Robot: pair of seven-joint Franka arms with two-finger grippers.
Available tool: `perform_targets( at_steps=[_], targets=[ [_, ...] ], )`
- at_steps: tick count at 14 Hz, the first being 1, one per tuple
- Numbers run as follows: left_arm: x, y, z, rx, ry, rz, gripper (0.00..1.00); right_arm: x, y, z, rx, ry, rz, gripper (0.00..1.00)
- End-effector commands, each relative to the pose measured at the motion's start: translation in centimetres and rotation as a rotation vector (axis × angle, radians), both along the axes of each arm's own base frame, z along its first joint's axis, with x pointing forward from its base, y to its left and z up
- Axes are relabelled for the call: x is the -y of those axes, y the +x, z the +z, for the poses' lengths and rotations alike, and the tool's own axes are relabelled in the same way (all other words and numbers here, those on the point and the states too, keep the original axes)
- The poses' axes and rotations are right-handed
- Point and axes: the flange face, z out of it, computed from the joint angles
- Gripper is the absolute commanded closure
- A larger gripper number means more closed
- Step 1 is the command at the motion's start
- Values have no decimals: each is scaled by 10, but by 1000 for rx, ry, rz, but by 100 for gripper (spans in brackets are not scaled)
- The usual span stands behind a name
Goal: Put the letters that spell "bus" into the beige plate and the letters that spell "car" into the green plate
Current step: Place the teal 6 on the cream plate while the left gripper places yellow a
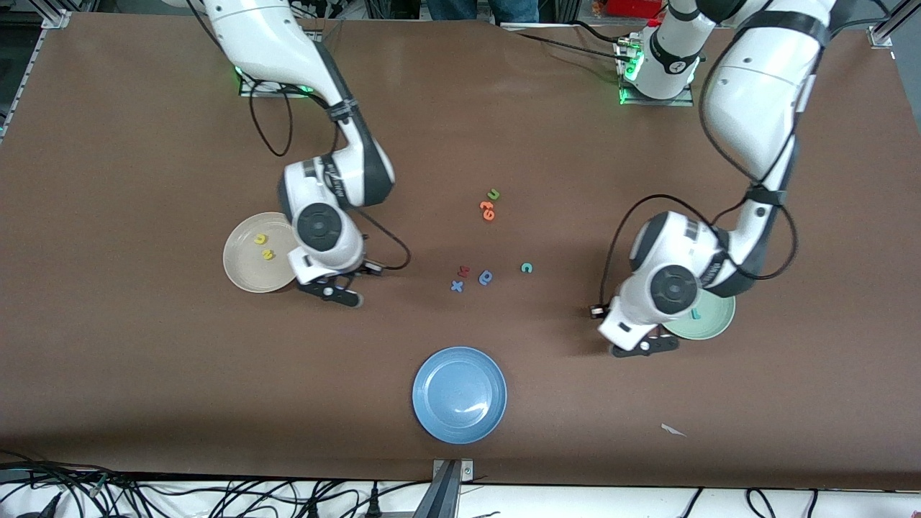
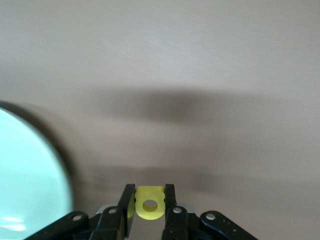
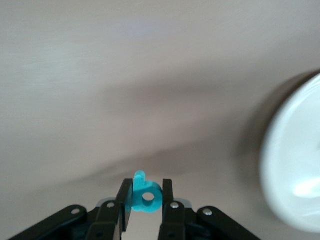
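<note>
The robot's left gripper will release the yellow a in the green plate (image 1: 697, 302), close beside the teal r. The yellow a is now still over the bare table beside that plate.
My right gripper (image 1: 334, 290) (image 3: 146, 184) is shut on the teal b (image 3: 139, 200), over the table just beside the beige plate (image 1: 241, 270) (image 3: 295, 160). A yellow u (image 1: 260, 239) and a yellow s (image 1: 268, 254) lie in that plate. My left gripper (image 1: 644, 347) (image 2: 150, 188) is shut on the yellow a (image 2: 141, 207), over the table at the edge of the green plate (image 1: 723, 320) (image 2: 25, 170). The left wrist covers part of that plate, and a teal r (image 1: 696, 314) lies in it. A teal c (image 1: 527, 267) rests on the table mid-way between the arms.
Loose letters sit mid-table: a green u (image 1: 493, 194), orange letters (image 1: 488, 210), a red letter (image 1: 464, 271), a blue looped letter (image 1: 486, 278) and a blue x (image 1: 457, 286). A blue plate (image 1: 432, 403) stands nearer the front camera. A paper scrap (image 1: 673, 430) lies near the front edge.
</note>
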Motion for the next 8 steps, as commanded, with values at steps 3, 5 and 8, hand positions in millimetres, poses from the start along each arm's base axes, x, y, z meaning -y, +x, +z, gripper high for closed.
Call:
perform_targets(
  at_steps=[3,5,8],
  targets=[
    [-86,1,18,-42,-32,-196,86,112,-28,3,-108,26,246,90],
    [-111,-10,20,-35,-9,-233,86,144,-41,-11,-158,32,276,89],
    [-129,-33,20,46,4,-237,86,143,-56,-39,-229,12,313,18]
  ],
)
